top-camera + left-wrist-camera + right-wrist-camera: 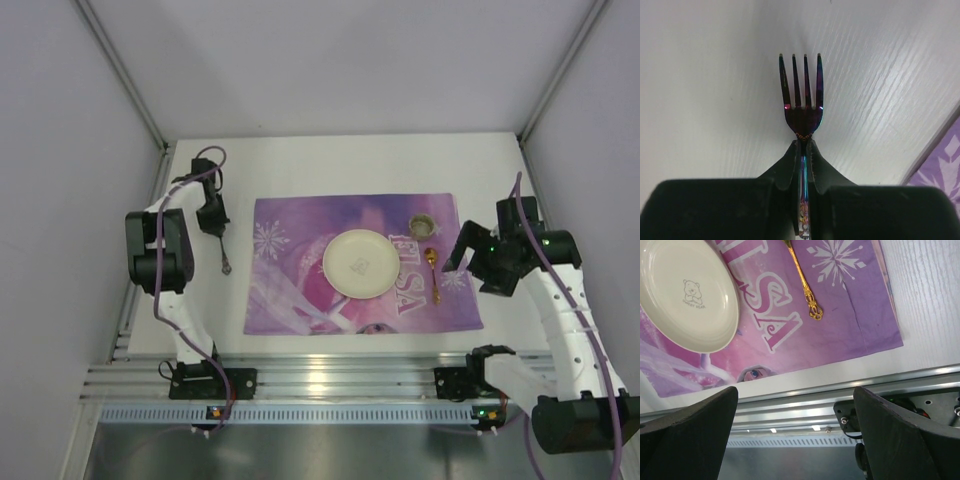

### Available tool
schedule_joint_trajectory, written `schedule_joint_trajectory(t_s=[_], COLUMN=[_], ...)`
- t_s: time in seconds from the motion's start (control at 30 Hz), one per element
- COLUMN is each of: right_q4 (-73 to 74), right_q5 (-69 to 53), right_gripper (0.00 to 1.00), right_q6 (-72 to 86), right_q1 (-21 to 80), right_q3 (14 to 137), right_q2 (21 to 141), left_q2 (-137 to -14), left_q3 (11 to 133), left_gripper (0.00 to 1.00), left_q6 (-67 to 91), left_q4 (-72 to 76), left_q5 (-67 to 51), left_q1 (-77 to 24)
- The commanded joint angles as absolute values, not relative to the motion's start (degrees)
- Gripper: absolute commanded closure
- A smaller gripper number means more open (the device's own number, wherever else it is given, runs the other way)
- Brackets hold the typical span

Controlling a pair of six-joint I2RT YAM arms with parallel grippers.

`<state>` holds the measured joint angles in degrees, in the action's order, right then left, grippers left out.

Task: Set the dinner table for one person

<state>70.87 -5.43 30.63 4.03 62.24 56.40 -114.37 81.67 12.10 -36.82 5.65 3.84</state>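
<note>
My left gripper needs to let go of the iridescent fork on the purple placemat (290,272) between the white snowflake and the cream plate.
On the white dinner table (350,165) lies a purple Elsa placemat (290,290) with a cream plate (360,263) at its middle. A gold spoon (432,272) lies right of the plate, and a small cup (424,222) stands beyond the spoon. My left gripper (217,232) is left of the mat, shut on the handle of a dark iridescent fork (225,258). In the left wrist view the fork (801,85) juts from the shut left gripper (803,146), tines over bare table (880,90). My right gripper (463,250) hovers open and empty by the mat's right edge.
The right wrist view shows the plate (687,295), the spoon (804,285) and the placemat (850,315), with the open right gripper (795,392) over the ribbed aluminium rail (805,400). White walls enclose the table on three sides. A corner of the placemat (946,160) shows beside the fork.
</note>
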Motion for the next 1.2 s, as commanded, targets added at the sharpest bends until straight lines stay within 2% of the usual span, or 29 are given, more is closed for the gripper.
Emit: schedule_joint_trajectory(t_s=[0.0, 0.1, 0.3, 0.43, 0.7, 0.9, 1.0, 1.03, 1.07, 1.17], right_q4=[69.35, 68.91, 68.38, 68.12, 69.25, 70.66, 70.84, 70.84, 70.84, 70.75], right_q5=[-6.33, -6.77, -7.29, -7.38, -7.38, -6.86, -6.86, -7.03, -7.03, -7.12], right_gripper=[0.00, 0.00, 0.00, 0.00, 0.00, 0.00, 0.00, 0.00, 0.00, 0.00], right_q6=[30.67, 30.32, 29.53, 29.44, 29.09, 28.65, 28.65, 28.65, 28.65, 28.39], right_q1=[4.75, 4.75, 4.75, 4.75, 4.75, 4.66, 4.75, 4.75, 4.75, 4.75], right_q3=[61.96, 61.70, 61.08, 60.47, 58.89, 58.10, 57.39, 57.13, 57.13, 57.04], right_q2=[55.11, 55.19, 55.20, 54.49, 51.94, 50.36, 49.92, 49.75, 49.75, 49.75], left_q2=[-107.68, -103.19, -97.48, -97.03, -100.19, -99.93, -99.23, -98.71, -98.35, -95.90], left_q3=[83.58, 83.85, 82.18, 76.05, 67.16, 65.74, 65.39, 65.04, 64.95, 65.56], left_gripper=[1.00, 1.00, 1.00, 1.00, 1.00, 1.00, 0.80, 0.61, 0.53, 0.39], left_q6=[12.22, 12.74, 16.33, 21.35, 27.51, 28.39, 29.09, 29.18, 29.27, 28.83], left_q4=[-43.77, -44.99, -46.32, -41.34, -31.92, -30.76, -30.85, -30.76, -30.76, -31.64], left_q5=[5.80, 3.44, 1.68, -3.41, -5.53, -1.67, -0.44, -0.53, -0.53, 2.02], left_q1=[3.34, 0.80, -10.80, -17.91, -22.85, -24.17, -24.35, -24.43, -24.52, -24.61])
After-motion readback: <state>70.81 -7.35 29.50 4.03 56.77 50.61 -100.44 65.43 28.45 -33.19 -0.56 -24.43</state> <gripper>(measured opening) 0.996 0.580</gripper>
